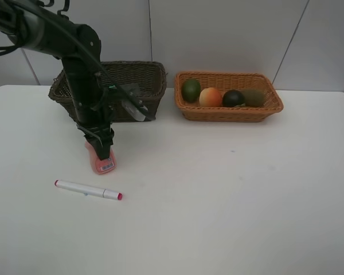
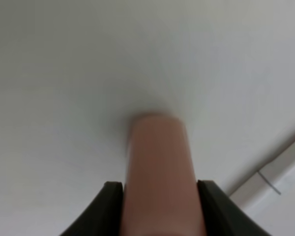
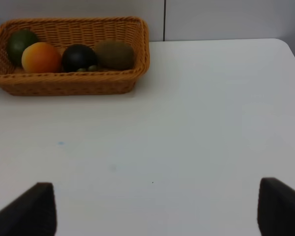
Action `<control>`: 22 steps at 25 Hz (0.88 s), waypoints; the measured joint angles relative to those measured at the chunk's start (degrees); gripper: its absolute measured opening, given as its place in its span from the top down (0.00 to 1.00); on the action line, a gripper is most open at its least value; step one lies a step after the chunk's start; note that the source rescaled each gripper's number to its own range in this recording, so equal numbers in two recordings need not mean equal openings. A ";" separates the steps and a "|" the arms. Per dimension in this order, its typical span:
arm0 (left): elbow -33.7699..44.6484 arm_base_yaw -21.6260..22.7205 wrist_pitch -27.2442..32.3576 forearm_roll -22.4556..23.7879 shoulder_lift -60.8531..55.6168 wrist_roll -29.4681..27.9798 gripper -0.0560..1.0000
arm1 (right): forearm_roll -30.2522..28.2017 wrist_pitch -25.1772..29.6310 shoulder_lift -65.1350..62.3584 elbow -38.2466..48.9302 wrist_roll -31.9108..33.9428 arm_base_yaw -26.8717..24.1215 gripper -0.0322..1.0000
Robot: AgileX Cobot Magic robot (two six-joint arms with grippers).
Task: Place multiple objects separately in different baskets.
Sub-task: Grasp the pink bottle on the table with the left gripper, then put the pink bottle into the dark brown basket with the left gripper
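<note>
Next, I let go of the pink bottle, which I already hold, with my left gripper inside the dark brown basket, at the end (image 1: 149,87) nearest the light orange-tan basket.
My left gripper (image 1: 103,148) reaches down in front of the dark brown basket (image 1: 143,71) and is shut on the pink bottle (image 1: 105,165), which rests on the table. In the left wrist view the bottle (image 2: 157,147) sits between both fingers (image 2: 113,201); its white cap is hidden. The white pink-tipped marker (image 1: 87,189) lies on the table in front of the bottle. The light orange-tan basket (image 1: 229,114) holds the green fruit (image 1: 191,90), orange-red fruit (image 1: 210,97), dark-green round fruit (image 1: 234,98) and kiwi (image 1: 254,97). My right gripper (image 3: 160,211) is open and empty over bare table.
The white table (image 1: 229,195) ends at a grey wall just behind the baskets. The marker also shows in the left wrist view (image 2: 270,177). The right wrist view shows the light basket (image 3: 78,22) with its fruit. The eraser and dark-green box are not visible.
</note>
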 joint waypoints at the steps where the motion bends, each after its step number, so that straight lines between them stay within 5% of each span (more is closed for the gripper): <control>1: 0.00 0.00 0.00 0.35 -0.73 0.00 0.66 | 0.00 0.00 0.00 0.00 0.00 0.00 0.02; 15: -0.09 0.00 -7.18 7.97 -18.67 -10.56 0.66 | 0.00 0.00 0.00 0.00 0.00 0.00 0.02; 22: -8.09 1.20 -9.36 9.34 -18.10 -18.78 0.66 | 0.00 0.00 0.00 0.00 0.00 0.00 0.02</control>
